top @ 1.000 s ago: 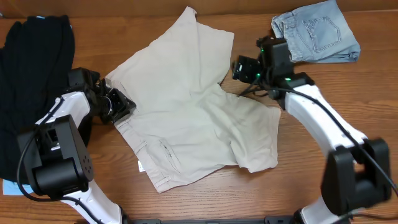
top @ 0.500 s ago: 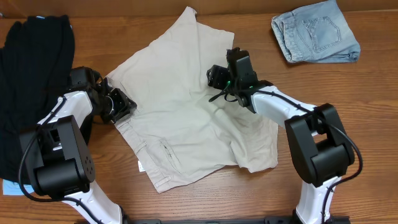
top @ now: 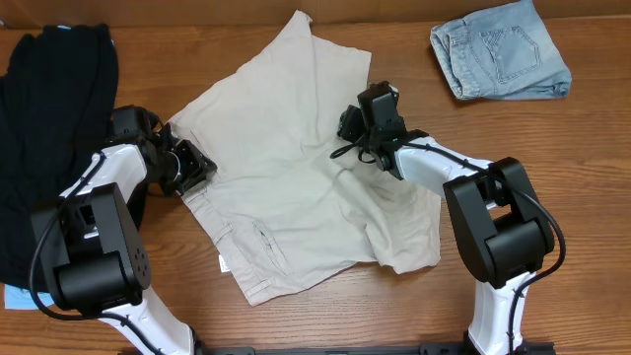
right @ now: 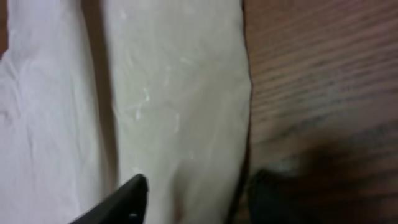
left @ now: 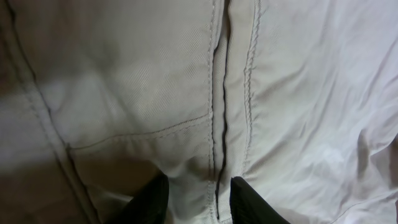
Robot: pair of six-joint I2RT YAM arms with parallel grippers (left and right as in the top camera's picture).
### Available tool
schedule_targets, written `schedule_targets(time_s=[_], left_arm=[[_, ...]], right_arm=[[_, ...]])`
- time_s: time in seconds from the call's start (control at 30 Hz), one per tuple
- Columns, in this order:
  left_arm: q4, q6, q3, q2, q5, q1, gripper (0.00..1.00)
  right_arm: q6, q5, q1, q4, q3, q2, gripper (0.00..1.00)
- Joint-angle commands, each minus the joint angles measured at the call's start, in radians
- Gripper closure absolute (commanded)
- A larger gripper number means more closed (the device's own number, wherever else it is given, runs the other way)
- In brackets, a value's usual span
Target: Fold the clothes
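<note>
The beige shorts' back edge slants, so next I should pull their corner point(top: 184, 117) by the black garment toward the table's back with my left gripper; it's too early to fold.
The clothes in hand are pale beige shorts point(top: 286, 187), spread open and rumpled across the middle of the table, with a small white label point(top: 223, 263) near the front hem. My left gripper point(top: 192, 166) sits at their left waistband edge. In the left wrist view it point(left: 199, 199) is open over the seamed fabric point(left: 155, 93), its fingers apart. My right gripper point(top: 347, 123) is low at the notch between the two legs. In the right wrist view its jaws point(right: 196, 196) stand apart astride the flat cloth edge point(right: 180, 93), one finger over cloth and the other over wood.
A black garment point(top: 49, 118) lies heaped at the far left, beside my left arm. Folded blue denim shorts point(top: 503, 49) rest at the back right corner. Bare wooden table point(top: 552, 177) shows to the right and along the front.
My right arm has swung left from the bare wood to the shorts' notch, and its jaws have narrowed. The left gripper stays open in the same place.
</note>
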Motion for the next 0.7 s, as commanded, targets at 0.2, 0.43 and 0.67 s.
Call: schedule_targets(time_s=[0.2,0.43,0.67], left_arm=[[0.011,0.027,-0.053,0.088,-0.108,-0.03,0.63],[0.011,0.027,-0.053,0.087,-0.112,-0.03,0.67],[0.007,0.03,-0.053,0.087,-0.116,-0.028,0.84]], right_arm=[[0.019,0.024,-0.008,0.079,0.014,0.031,0.77],[-0.009,0.016,-0.038,-0.048,0.037,-0.003,0.96],[-0.1,0.006,-0.157,-0.447,0.13,-0.148,0.96]])
